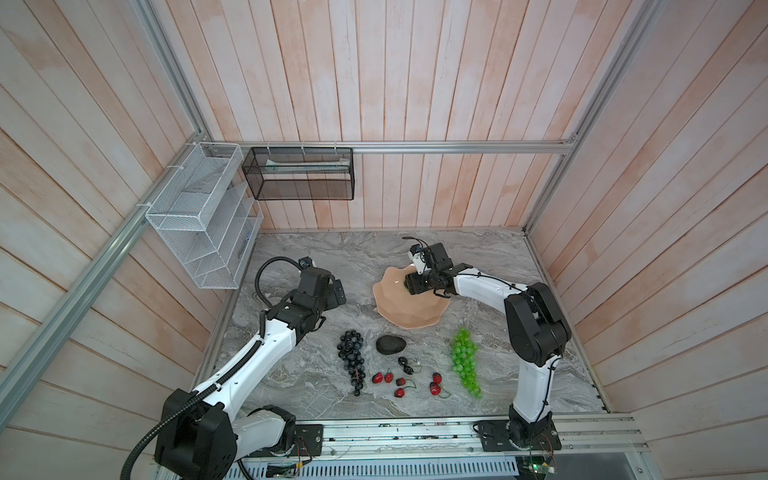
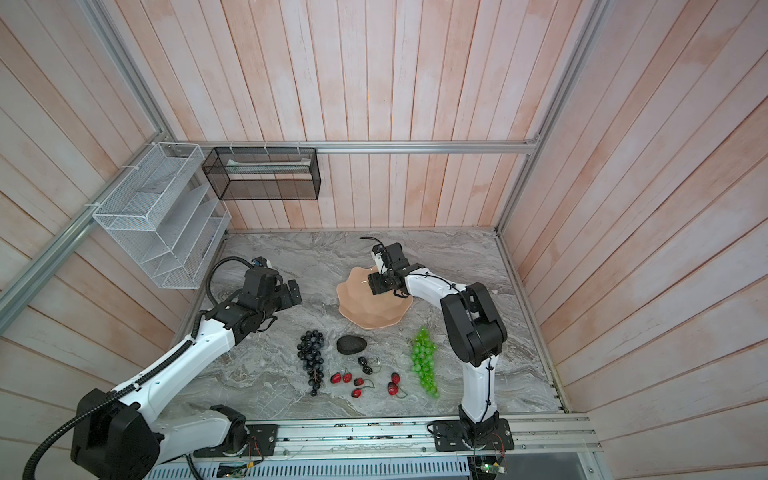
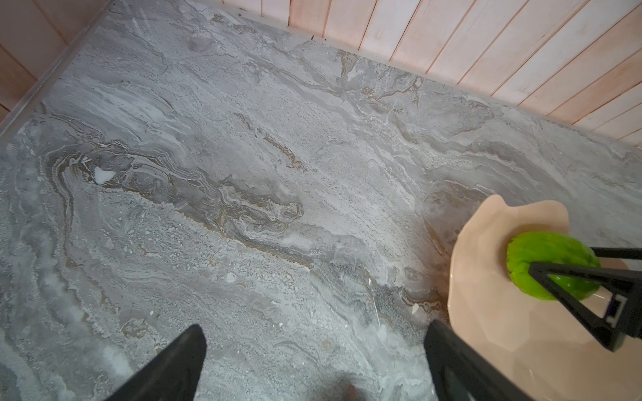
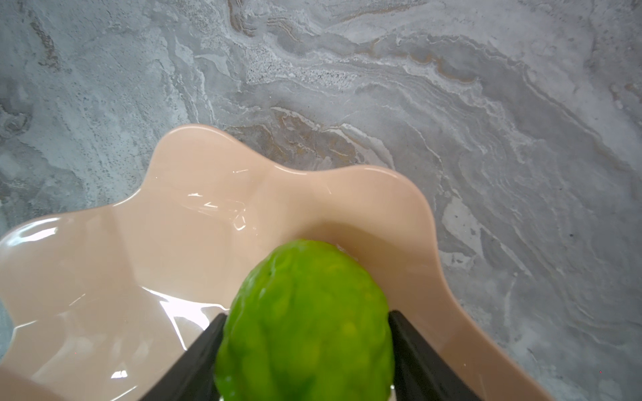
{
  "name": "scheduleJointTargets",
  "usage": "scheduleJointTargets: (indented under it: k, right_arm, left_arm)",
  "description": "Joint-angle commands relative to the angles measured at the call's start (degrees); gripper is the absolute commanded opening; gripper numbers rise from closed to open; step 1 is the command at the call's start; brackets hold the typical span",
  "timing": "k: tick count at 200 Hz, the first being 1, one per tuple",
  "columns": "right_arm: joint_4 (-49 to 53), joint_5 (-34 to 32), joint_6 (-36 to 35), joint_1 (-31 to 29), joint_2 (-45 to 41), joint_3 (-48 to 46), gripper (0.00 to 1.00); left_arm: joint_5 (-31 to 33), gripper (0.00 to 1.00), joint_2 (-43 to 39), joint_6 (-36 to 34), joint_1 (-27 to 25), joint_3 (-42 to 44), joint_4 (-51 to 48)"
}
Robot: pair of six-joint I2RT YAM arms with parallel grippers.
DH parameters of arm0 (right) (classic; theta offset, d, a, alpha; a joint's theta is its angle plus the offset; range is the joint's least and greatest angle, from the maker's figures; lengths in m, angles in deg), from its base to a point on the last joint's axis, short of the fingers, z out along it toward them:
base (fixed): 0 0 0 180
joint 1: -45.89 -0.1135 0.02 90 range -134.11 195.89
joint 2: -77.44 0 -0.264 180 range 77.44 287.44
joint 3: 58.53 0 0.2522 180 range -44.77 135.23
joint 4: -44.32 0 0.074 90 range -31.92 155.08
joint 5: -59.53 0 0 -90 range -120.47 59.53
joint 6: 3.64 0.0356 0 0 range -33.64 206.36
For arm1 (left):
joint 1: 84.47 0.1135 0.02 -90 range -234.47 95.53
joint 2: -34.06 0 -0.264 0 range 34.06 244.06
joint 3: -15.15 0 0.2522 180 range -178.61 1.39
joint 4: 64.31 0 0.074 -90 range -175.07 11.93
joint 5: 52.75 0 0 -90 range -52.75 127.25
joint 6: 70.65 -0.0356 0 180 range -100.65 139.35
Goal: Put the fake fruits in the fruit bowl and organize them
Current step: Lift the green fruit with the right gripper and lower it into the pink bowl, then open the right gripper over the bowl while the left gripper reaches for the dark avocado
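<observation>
The black avocado [image 1: 390, 345] lies just in front of the near edge of the fruit bowl. Next, my left gripper closes around the avocado's middle.
The peach-pink fruit bowl [image 1: 399, 309] [image 2: 365, 309] sits mid-table. My right gripper [image 1: 409, 286] [image 4: 307, 314] hangs over the bowl's far side, shut on the bright green knobbly fruit [image 4: 305, 312] [image 3: 542, 257], which is low inside the bowl [image 4: 173, 208]. Nearer the front lie the dark purple grape bunch [image 1: 352, 359], the black avocado [image 1: 390, 345], the green grape bunch [image 1: 465, 363], red cherries [image 1: 382, 378] and black berries [image 1: 405, 365]. My left gripper [image 1: 336, 293] [image 3: 316, 326] stays open and empty above bare table, left of the bowl [image 3: 486, 312].
A white wire basket [image 1: 199, 216] and a black mesh basket [image 1: 299, 174] hang on the back-left walls. Wooden plank walls enclose the marble table [image 1: 332, 257] on three sides. An aluminium rail [image 1: 415, 432] runs along the front edge.
</observation>
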Motion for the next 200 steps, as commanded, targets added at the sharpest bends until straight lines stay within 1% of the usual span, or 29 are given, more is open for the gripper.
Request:
scheduleJointTargets:
  k: [1,25,63,86,122,141,164,179,200]
  right_arm:
    - [0.21,-0.58,-0.12,-0.73,0.83,0.15,0.74]
    - [0.32,-1.58,-0.32,-1.02,0.3,0.11,0.8]
    - [1.11,-3.28,-1.28,-1.16,-1.67,0.39,0.82]
    - [1.98,-3.3,-1.48,-1.22,-3.0,0.84,0.82]
    - [4.32,-1.78,-1.69,-1.46,-6.07,2.09,0.82]
    - [6.07,-0.47,-1.54,-1.5,-8.72,2.71,0.82]
    - [7.92,0.55,-0.96,-1.54,-12.96,1.06,0.81]
    - [8.19,0.95,0.06,-1.46,-16.19,-1.94,0.81]
    - [6.26,1.61,2.4,-1.24,-20.79,-8.33,0.81]
  left_arm:
    - [1.08,1.0,-1.37,-0.1,-0.04,-1.18,-1.15]
    - [1.27,1.0,-1.72,0.15,-0.06,-1.29,-1.17]
    - [0.75,1.0,-1.73,0.23,-0.04,-1.46,-1.87]
    - [-1.54,1.0,-1.7,0.38,-0.04,-1.56,-2.68]
    - [-8.93,1.0,-0.24,0.0,-0.08,-2.21,-3.94]
    - [-14.1,1.0,1.68,-1.31,-0.13,-3.9,-5.83]
    - [-22.09,0.94,4.86,-2.49,-0.84,-6.3,-8.62]
    - [-25.94,0.93,7.5,-3.39,-2.84,-7.61,-10.68]
    - [-27.58,0.93,10.85,-5.7,-8.88,-8.3,-12.25]
